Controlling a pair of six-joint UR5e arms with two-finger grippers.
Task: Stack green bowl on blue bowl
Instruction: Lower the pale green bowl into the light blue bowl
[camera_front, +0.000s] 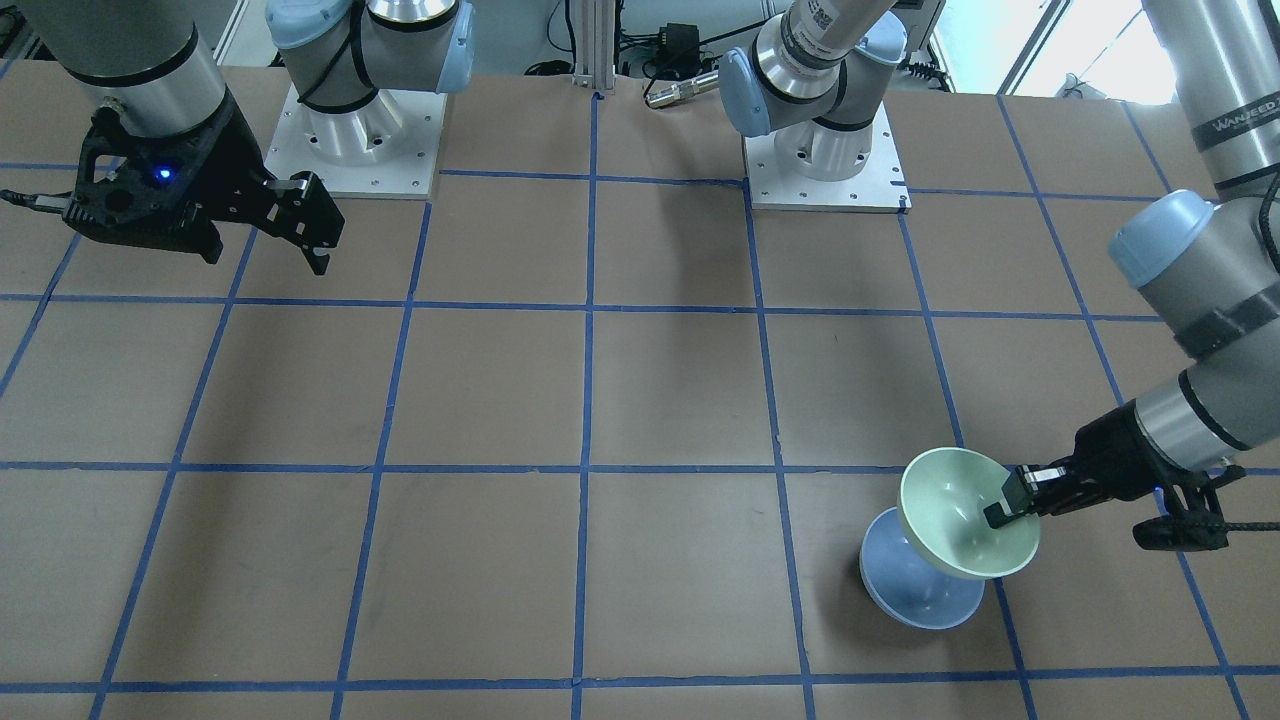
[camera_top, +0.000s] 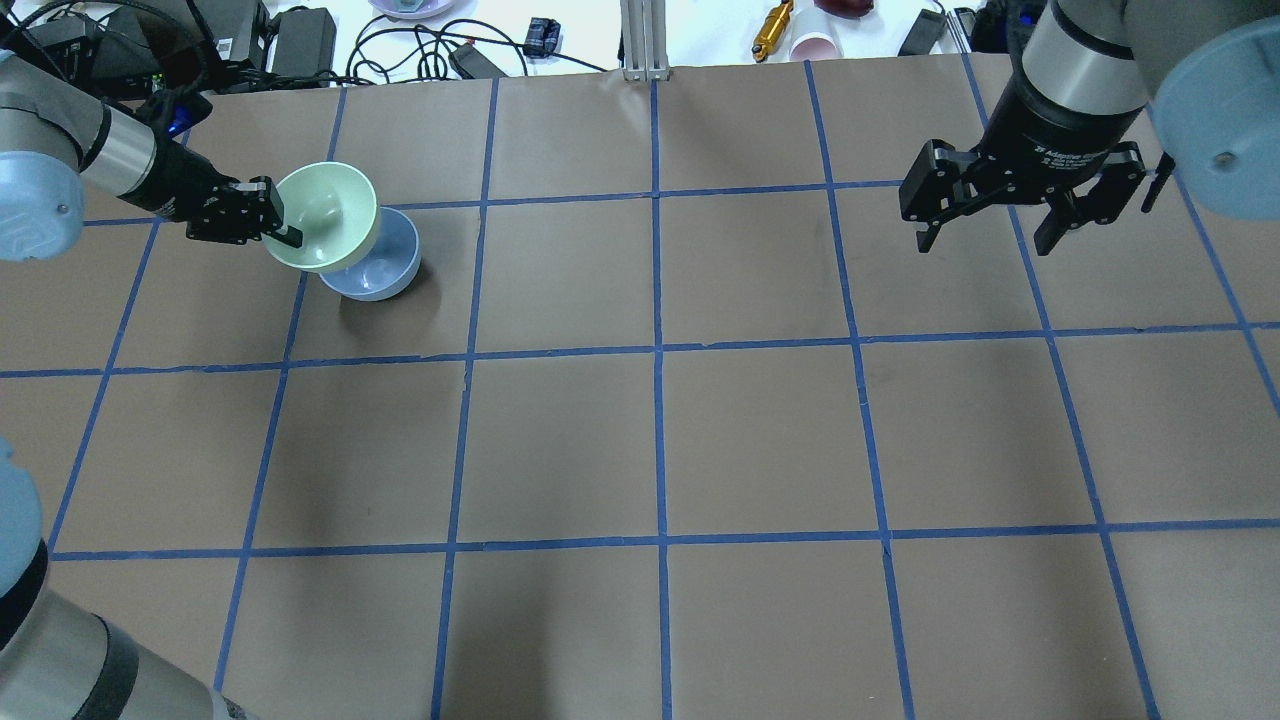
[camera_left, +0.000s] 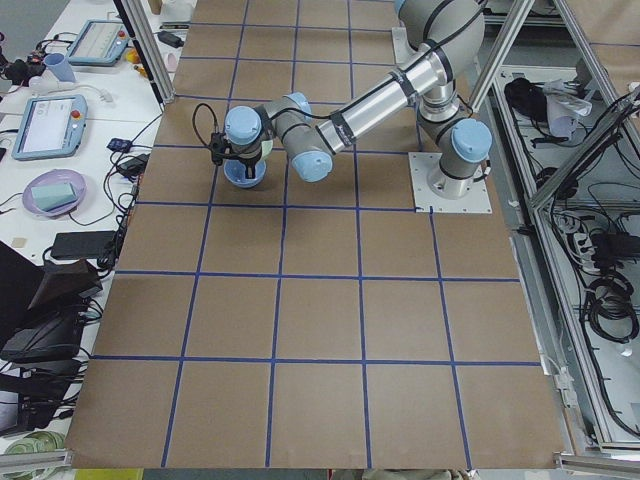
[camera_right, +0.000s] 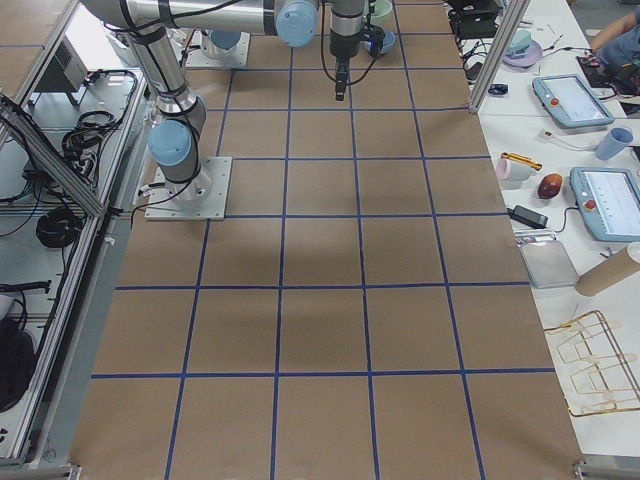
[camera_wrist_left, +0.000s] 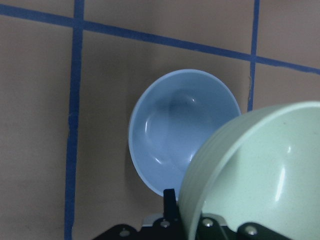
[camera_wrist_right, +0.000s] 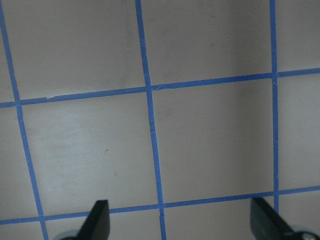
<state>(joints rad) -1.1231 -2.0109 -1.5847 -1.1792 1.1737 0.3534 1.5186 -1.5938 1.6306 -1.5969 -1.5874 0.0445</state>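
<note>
My left gripper needs to release the green bowl, now tilted partly over the blue bowl, down inside the hollow of the blue bowl (camera_front: 932, 563) (camera_wrist_left: 184, 131).
My left gripper (camera_top: 283, 228) is shut on the rim of the pale green bowl (camera_top: 325, 215) and holds it tilted in the air, partly over the blue bowl (camera_top: 385, 270). The blue bowl stands upright on the table at the far left. In the front-facing view the green bowl (camera_front: 965, 510) overlaps the blue bowl (camera_front: 915, 585), with the left gripper (camera_front: 1005, 505) on its rim. The left wrist view shows the green bowl (camera_wrist_left: 260, 170) close by and the blue bowl (camera_wrist_left: 175, 130) below it. My right gripper (camera_top: 985, 235) is open and empty, high over the far right of the table.
The brown table (camera_top: 660, 440) is marked with a blue tape grid. Cables, a cup and small tools lie beyond the far edge (camera_top: 800, 30). The arm bases (camera_front: 825, 150) stand at the robot's side of the table.
</note>
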